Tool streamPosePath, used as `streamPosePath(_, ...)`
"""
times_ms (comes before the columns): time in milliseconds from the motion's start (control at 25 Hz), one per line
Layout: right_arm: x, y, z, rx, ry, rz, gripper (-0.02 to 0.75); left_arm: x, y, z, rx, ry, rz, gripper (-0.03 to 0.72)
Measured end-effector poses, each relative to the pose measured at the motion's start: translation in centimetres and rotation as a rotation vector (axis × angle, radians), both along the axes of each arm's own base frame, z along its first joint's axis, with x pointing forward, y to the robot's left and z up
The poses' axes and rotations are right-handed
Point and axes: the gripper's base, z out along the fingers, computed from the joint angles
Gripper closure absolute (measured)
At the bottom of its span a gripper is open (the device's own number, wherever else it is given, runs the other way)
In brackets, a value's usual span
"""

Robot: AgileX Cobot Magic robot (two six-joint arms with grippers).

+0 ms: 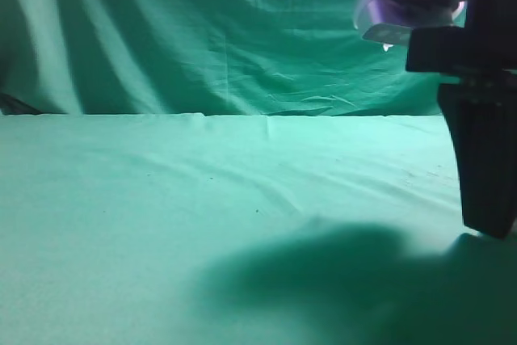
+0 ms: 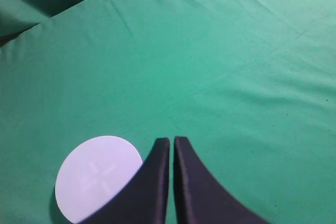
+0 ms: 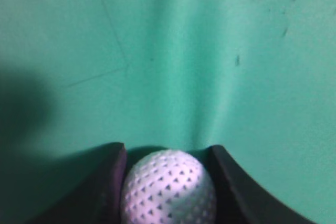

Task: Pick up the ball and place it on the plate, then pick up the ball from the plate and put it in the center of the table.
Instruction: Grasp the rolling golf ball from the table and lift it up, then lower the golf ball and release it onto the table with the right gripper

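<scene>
The robot's right gripper needs to release the white ball on the bare green table [image 1: 182,139], clear of the white plate.
The white dimpled ball [image 3: 168,190] sits between the two dark fingers of my right gripper [image 3: 168,153], which touch it on both sides, just above the green table [image 3: 173,51]. In the exterior view my right gripper [image 1: 487,220] hangs at the far right with its tip close to the table [image 1: 161,199]; the ball is hidden there. My left gripper [image 2: 171,141] is shut and empty. It hovers just right of the plate [image 2: 94,178], a flat pale lilac disc lying on the cloth. The plate does not show in the exterior view.
A draped green curtain [image 1: 202,30] hangs behind the table's far edge. The right arm's white wrist housing [image 1: 392,10] sits high at the right. A broad dark shadow [image 1: 339,280] lies on the cloth below the right arm.
</scene>
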Motion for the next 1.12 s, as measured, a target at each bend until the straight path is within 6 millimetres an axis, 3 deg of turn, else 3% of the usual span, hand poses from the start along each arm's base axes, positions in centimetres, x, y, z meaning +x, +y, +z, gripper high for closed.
streamPosePath(200,1.2,1.1,2.0,0.016,0.003,0.003,0.416,0.0,0.0,0.0,0.0,0.0,0.0,0.688)
streamPosePath(600,6.5,4.5,12.6,0.175,-0.283,0.038,0.416,0.0,-0.2,0.0,-0.046,0.009,0.005,0.688)
streamPosePath(720,8.1,5.6,14.2,0.205,-0.332,0.045,0.416,0.0,-0.2,0.0,-0.048,0.009,0.005,0.688)
streamPosePath(880,10.7,7.6,13.2,0.199,-0.323,0.072,0.416,0.0,-0.2,0.0,-0.048,0.009,0.005,0.688)
streamPosePath(1120,12.6,13.1,8.8,0.178,-0.271,0.19,0.416,0.0,-0.2,0.0,-0.048,0.009,0.005,0.688)
